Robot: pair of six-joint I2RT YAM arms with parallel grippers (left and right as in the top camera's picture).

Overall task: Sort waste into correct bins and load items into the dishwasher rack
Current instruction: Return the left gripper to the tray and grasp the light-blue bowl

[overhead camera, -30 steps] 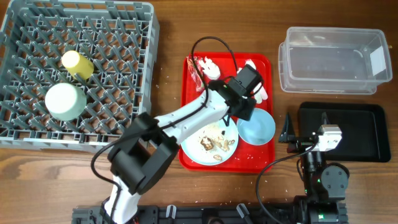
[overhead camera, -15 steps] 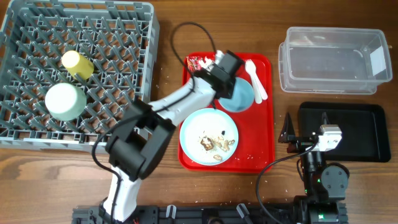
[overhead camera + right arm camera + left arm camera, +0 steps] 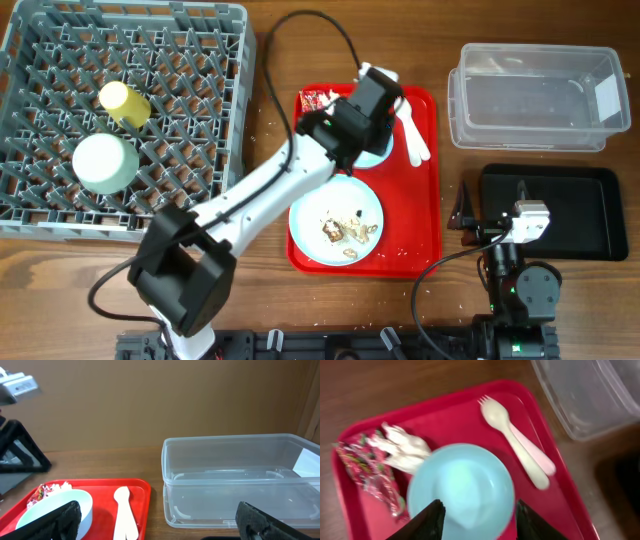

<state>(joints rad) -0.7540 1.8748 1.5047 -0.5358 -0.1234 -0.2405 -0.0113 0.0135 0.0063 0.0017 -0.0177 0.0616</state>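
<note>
I need to close my left gripper on the rim of the light blue bowl (image 3: 386,158) (image 3: 512,507), on the side facing the white fork and spoon.
My left gripper (image 3: 375,95) (image 3: 477,520) hangs open over the back of the red serving tray, above the light blue bowl (image 3: 462,490) (image 3: 378,156), which sits on the tray. The crumpled white tissue (image 3: 405,447) and the red-and-white wrapper (image 3: 367,470) (image 3: 318,100) lie left of the bowl. The white fork and spoon (image 3: 517,442) (image 3: 412,130) lie to its right. The pale plate (image 3: 337,205) with brown food scraps (image 3: 345,232) is at the tray's front. My right gripper (image 3: 490,200) (image 3: 157,525) is open and empty by the black tray (image 3: 560,215).
The grey dishwasher rack (image 3: 180,60) at left holds the yellow cup (image 3: 124,100) and the pale green bowl (image 3: 103,162). The clear tub (image 3: 535,95) (image 3: 240,480) stands empty at back right. The left arm's cable loops above the red tray (image 3: 425,235).
The light blue bowl went with my left gripper from the tray's front right to its back middle. The gripper then shifted further back. The right arm has not moved.
</note>
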